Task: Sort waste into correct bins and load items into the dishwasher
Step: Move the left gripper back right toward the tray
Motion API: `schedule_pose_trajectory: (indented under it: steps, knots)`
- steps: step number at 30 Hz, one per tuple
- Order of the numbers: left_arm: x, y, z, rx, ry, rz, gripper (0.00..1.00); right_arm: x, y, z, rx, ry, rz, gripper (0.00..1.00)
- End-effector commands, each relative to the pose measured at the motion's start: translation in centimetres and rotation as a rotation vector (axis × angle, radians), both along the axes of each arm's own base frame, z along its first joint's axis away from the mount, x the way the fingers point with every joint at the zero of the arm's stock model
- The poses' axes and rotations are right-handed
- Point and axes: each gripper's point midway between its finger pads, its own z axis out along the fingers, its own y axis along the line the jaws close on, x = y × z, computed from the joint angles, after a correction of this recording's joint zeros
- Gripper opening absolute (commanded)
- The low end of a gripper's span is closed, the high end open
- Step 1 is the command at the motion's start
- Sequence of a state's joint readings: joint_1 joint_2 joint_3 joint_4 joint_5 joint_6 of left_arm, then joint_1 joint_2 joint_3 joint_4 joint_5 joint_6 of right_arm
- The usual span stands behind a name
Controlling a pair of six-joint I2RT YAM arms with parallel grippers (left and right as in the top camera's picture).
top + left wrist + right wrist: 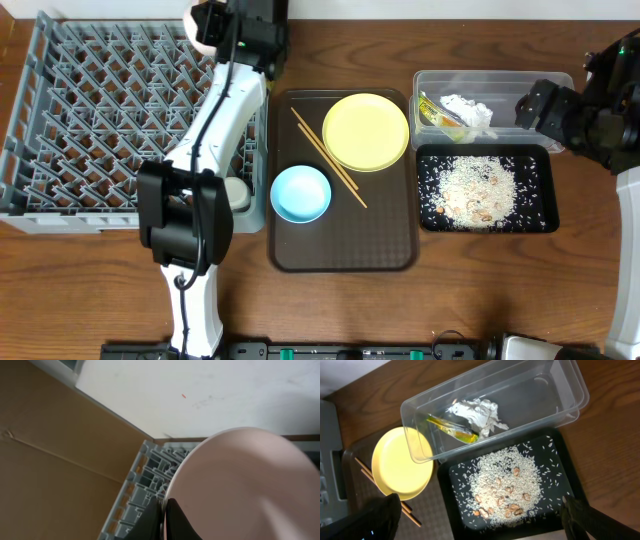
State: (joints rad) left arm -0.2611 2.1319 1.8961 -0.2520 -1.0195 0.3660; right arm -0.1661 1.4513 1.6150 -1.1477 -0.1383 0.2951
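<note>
My left gripper will release the white-pinkish bowl in the grey dish rack's far corner (217, 53) nearest the brown tray.
My left gripper (213, 28) is shut on the rim of the white-pinkish bowl (203, 22) above the far right corner of the grey dish rack (90, 110). In the left wrist view the fingers (164, 521) pinch the bowl (240, 485) over the rack (142, 495). My right gripper (532, 106) is open and empty above the clear tub (555, 390) and the black tray (570, 477). The tub holds the tissue (477, 414) and the wrapper (452, 430). Rice scraps (505, 485) lie in the black tray. The yellow plate (366, 131), blue bowl (300, 193) and chopsticks (330, 158) lie on the brown tray.
The brown serving tray (340, 250) sits between the rack and the bins. A small white cup (237, 192) sits at the rack's near right corner, beside my left arm. The left arm stretches along the rack's right side.
</note>
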Motion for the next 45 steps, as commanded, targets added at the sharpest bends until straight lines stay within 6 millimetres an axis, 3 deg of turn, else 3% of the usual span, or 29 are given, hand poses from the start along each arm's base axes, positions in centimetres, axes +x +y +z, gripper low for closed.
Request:
schedule_pose_trajectory:
  steps: [1,18,27,45]
  knots:
    - [-0.2,1.1,0.8,0.092,0.031,0.048,0.08,0.0,-0.2,-0.2,-0.006,0.006,0.0,0.99]
    - [1.1,0.5,-1.7,0.189,0.163,-0.005,0.08,0.0,-0.2,-0.2,-0.006,0.006,0.0,0.99]
    - [2.3,0.3,-4.0,0.227,0.23,-0.043,0.07,0.0,-0.2,-0.2,-0.006,0.006,0.0,0.99]
    - [3.0,2.9,-5.4,0.275,0.363,-0.107,0.08,0.0,-0.2,-0.2,-0.007,0.006,0.0,0.99]
